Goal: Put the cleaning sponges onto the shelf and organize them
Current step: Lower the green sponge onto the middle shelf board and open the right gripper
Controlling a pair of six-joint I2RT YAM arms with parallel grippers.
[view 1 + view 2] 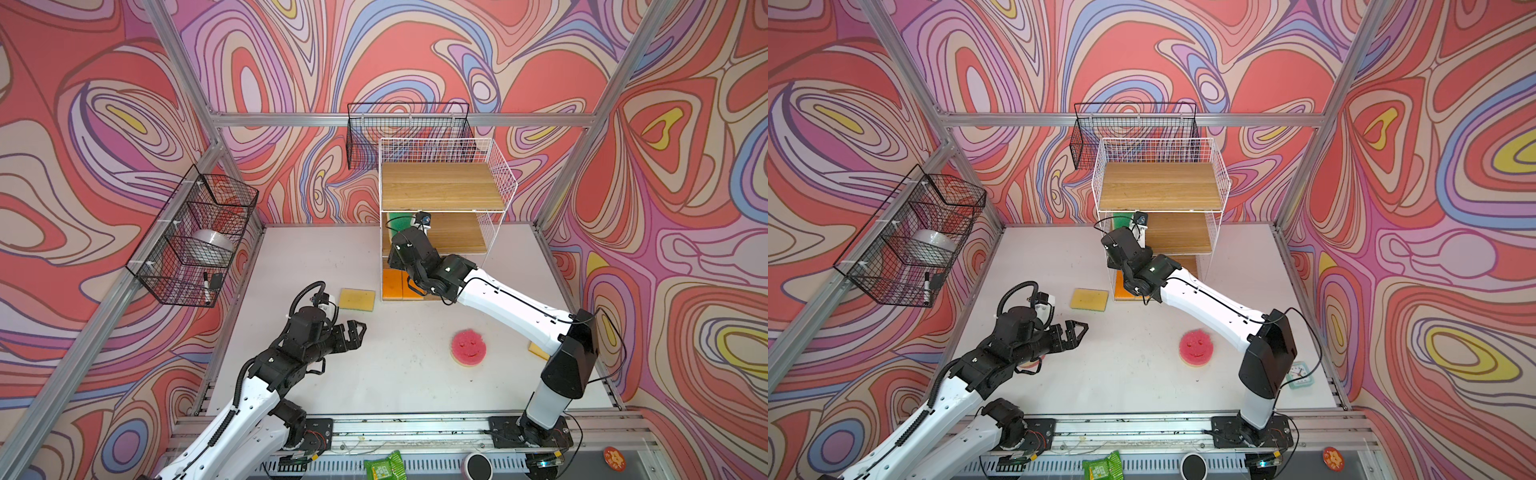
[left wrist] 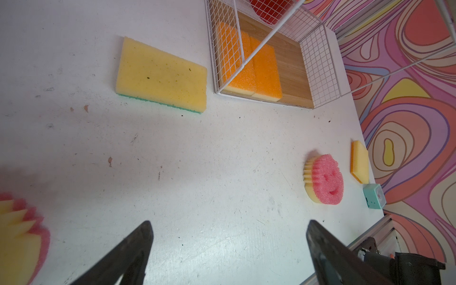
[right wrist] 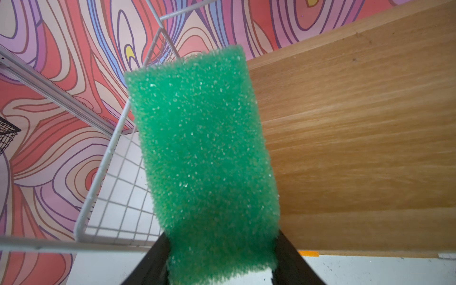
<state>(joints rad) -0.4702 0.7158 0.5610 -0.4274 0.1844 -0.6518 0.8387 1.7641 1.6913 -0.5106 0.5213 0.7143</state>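
The yellow sponge has a short end [image 1: 343, 298] [image 2: 122, 67] farther from the shelf. My left gripper should close on that end.
My right gripper [image 3: 222, 235] is shut on a green-faced sponge [image 3: 202, 148] and holds it over the left end of the shelf's [image 1: 494, 166] middle board [image 3: 357, 148]; the same sponge [image 1: 400, 220] shows in both top views. Two orange-faced sponges [image 2: 254, 66] lie side by side on the bottom board. On the table lie a yellow sponge [image 1: 357, 299] with its green face down, a pink smiley sponge [image 1: 468, 347] and an orange-edged sponge [image 2: 359, 162] by the right wall. My left gripper [image 2: 229, 222] hovers open and empty over bare table, a second smiley sponge [image 2: 19, 234] beside it.
Black wire baskets hang on the left wall [image 1: 195, 237] and behind the shelf [image 1: 407, 133]. A teal clock [image 2: 374, 197] stands near the table's right front corner. A green packet [image 1: 384, 465] lies in front of the arm rail.
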